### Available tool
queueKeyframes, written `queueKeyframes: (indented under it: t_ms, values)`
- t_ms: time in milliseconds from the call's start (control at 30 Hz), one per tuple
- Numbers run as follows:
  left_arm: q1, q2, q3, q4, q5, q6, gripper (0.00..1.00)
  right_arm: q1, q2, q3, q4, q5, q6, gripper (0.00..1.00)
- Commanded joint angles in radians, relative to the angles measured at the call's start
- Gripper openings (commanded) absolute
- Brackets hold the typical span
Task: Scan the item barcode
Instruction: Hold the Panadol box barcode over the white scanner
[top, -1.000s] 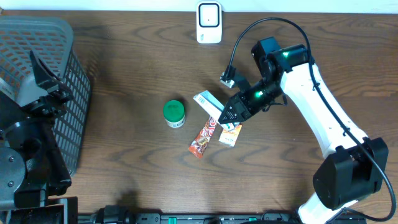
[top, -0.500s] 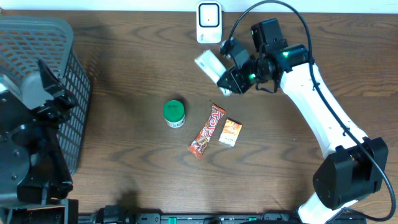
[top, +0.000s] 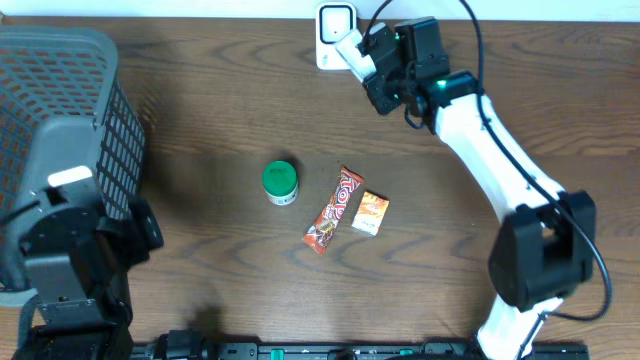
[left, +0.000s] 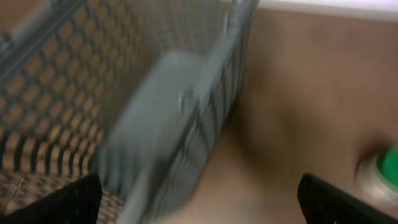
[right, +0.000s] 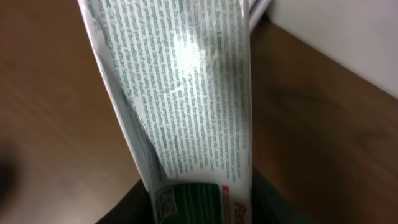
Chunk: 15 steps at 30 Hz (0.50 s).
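The long white box in my right gripper should be let go on the bare wood (top: 628, 204) farthest from the grey basket.
My right gripper (top: 376, 66) is shut on a long white box (top: 352, 48) with green print, the item, and holds it up just right of the white scanner (top: 336, 32) at the table's back edge. In the right wrist view the box (right: 186, 106) fills the frame, its small-print side facing the camera, with a small code patch near the dark fingers (right: 134, 205). No barcode bars show. My left gripper (left: 199, 202) stands wide open with nothing between its tips, beside the basket wall (left: 186, 93); the view is blurred.
A grey mesh basket (top: 60, 80) stands at the left. A green-lidded jar (top: 280, 182), a red candy bar (top: 333, 210) and a small orange box (top: 371, 213) lie mid-table. My left arm (top: 70, 270) sits at the front left.
My right gripper lifted the white box off the table and carried it back to the scanner. The left arm pulled toward the front edge.
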Motion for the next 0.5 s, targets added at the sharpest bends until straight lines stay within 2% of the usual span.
queueKeyframes:
  t_ms: [0,233,467]
  values:
    - [0.004,-0.005,0.0,-0.109,-0.003,-0.001,0.98,0.013,0.063,0.011,0.081,0.166,-0.068,0.34]
    - [0.004,-0.005,0.0,-0.292,-0.003,-0.001,0.98,0.028,0.13,0.012,0.34,0.353,-0.187,0.35]
    - [0.004,-0.005,0.0,-0.309,-0.003,-0.001,0.98,0.044,0.217,0.013,0.594,0.383,-0.356,0.35]
